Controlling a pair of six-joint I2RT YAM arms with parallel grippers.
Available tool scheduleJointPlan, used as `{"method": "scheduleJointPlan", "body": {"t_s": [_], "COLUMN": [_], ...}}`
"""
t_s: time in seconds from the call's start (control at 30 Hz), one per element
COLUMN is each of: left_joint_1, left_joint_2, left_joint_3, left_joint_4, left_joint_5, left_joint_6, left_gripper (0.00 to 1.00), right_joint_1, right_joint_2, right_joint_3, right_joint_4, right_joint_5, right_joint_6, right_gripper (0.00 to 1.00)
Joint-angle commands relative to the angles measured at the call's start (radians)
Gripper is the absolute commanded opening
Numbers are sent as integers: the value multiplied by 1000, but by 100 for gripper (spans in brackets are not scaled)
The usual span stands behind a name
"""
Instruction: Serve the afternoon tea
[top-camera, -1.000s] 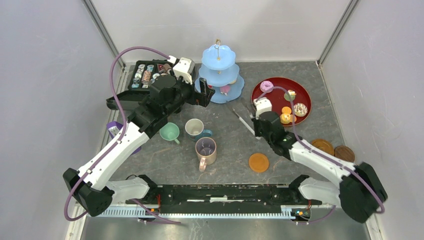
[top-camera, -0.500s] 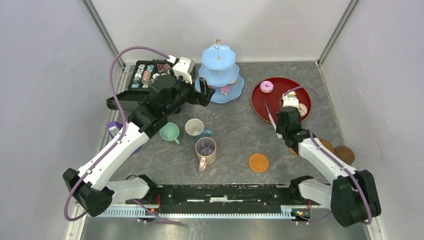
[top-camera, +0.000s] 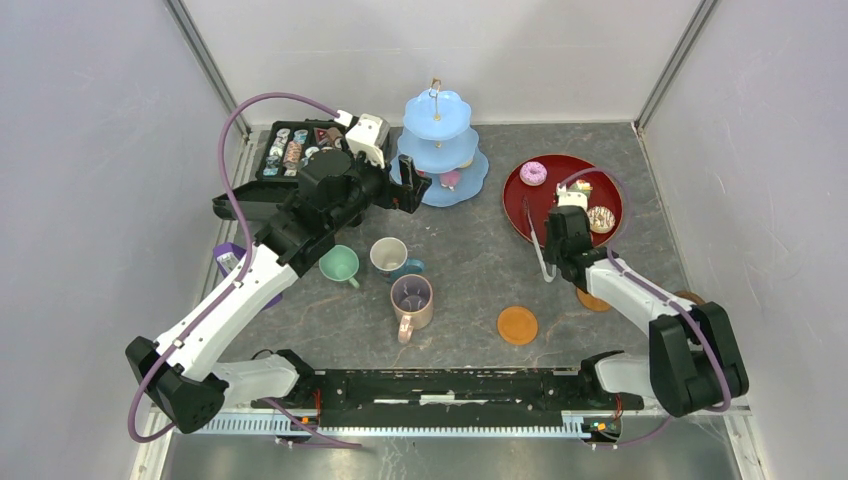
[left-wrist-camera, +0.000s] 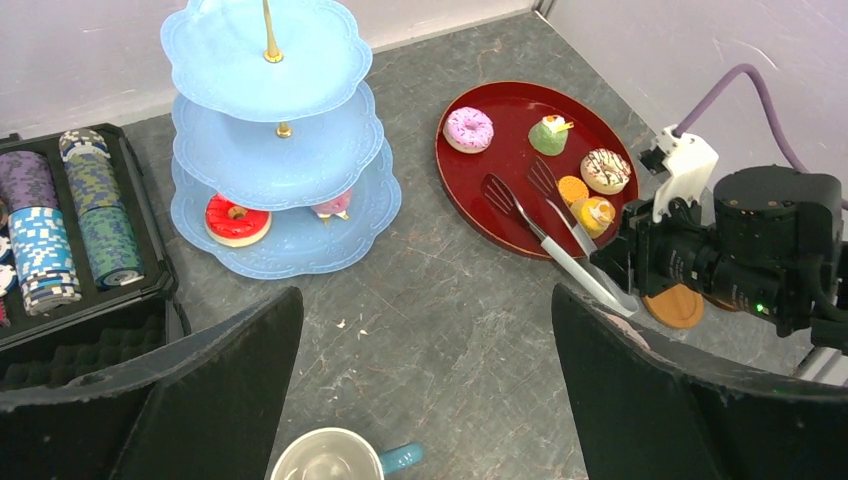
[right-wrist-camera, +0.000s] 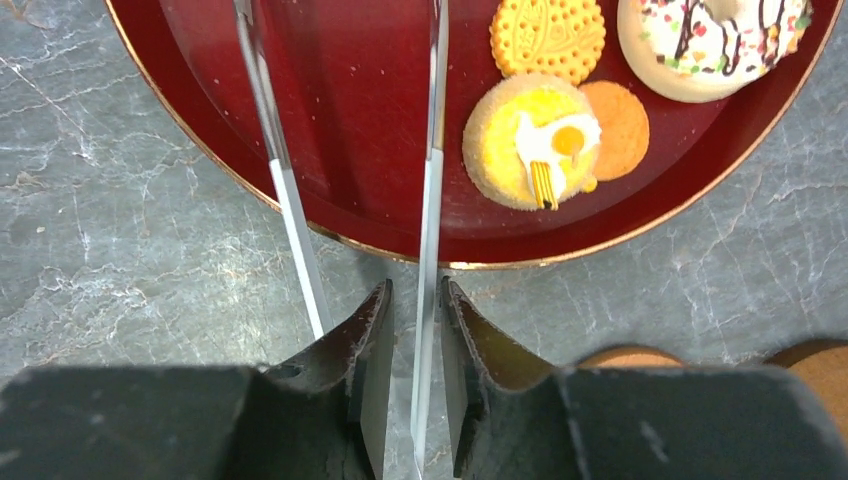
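Next, my right gripper opens and takes both arms (right-wrist-camera: 430, 215) of the metal tongs before it squeezes the pink doughnut, as one arm is outside its fingers.
My right gripper (top-camera: 548, 252) (right-wrist-camera: 416, 290) is opening around one arm of the metal tongs (right-wrist-camera: 432, 200), near the handle end; the other arm lies outside its left finger. The tong heads reach over the red tray (top-camera: 520, 192), left of a yellow pastry (right-wrist-camera: 530, 140), a biscuit (right-wrist-camera: 547, 35) and a sprinkled doughnut (right-wrist-camera: 710, 40). A pink doughnut (top-camera: 533, 172) lies at the tray's back. My left gripper (top-camera: 412, 190) (left-wrist-camera: 425, 300) is open and empty, in front of the pale-blue stand (top-camera: 437, 140), whose lowest tier holds a red doughnut (left-wrist-camera: 237, 220) and a pink pastry (left-wrist-camera: 333, 205).
The mint mug (top-camera: 339, 264), white-and-blue mug (top-camera: 389, 256) and pink-purple mug (top-camera: 411, 297) stand mid-left. Brown coasters lie at the front (top-camera: 517, 325) and by my right arm (top-camera: 592, 299). The black case (top-camera: 295, 150) is back left. The olive mug is out of view.
My right gripper has carried the tongs from the table's middle rightward to the tray, then back a little to the left. The left arm has not moved.
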Motion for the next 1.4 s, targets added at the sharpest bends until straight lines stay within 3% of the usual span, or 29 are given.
{"method": "scheduleJointPlan", "body": {"t_s": [0.0, 0.1, 0.27, 0.47, 0.6, 0.77, 0.9, 1.17, 1.37], "left_joint_1": [-4, -5, -23, -42, -41, -41, -43, -44, -64], "left_joint_2": [2, 8, 34, 97, 77, 70, 62, 2, -31], "left_joint_3": [-6, -4, 8, 133, 97, 85, 89, 4, -24], "left_joint_4": [54, 49, 26, -169, -175, -162, -161, -127, -124], "left_joint_5": [22, 22, -16, -45, -20, -24, 14, -14, -24], "left_joint_6": [-9, -6, 10, -11, -24, 7, 10, 29, 34], "left_gripper": [100, 100, 100, 100, 100, 100, 100, 100, 100], "right_joint_1": [-5, -4, -4, -4, -4, -5, -8, -33, -46], "right_joint_2": [41, 51, 47, 75, 89, 104, 107, 140, 172], "right_joint_3": [86, 112, 125, 93, 66, 51, 27, 37, 113], "right_joint_4": [41, 42, 44, 78, 113, 150, 174, 223, 194], "right_joint_5": [-8, -24, -63, -144, -120, -95, -76, -107, -112], "right_joint_6": [-9, -33, -107, -174, -216, -205, -196, -177, -165], "right_gripper": [30, 38, 72, 88, 86, 72, 71, 49, 52]}}
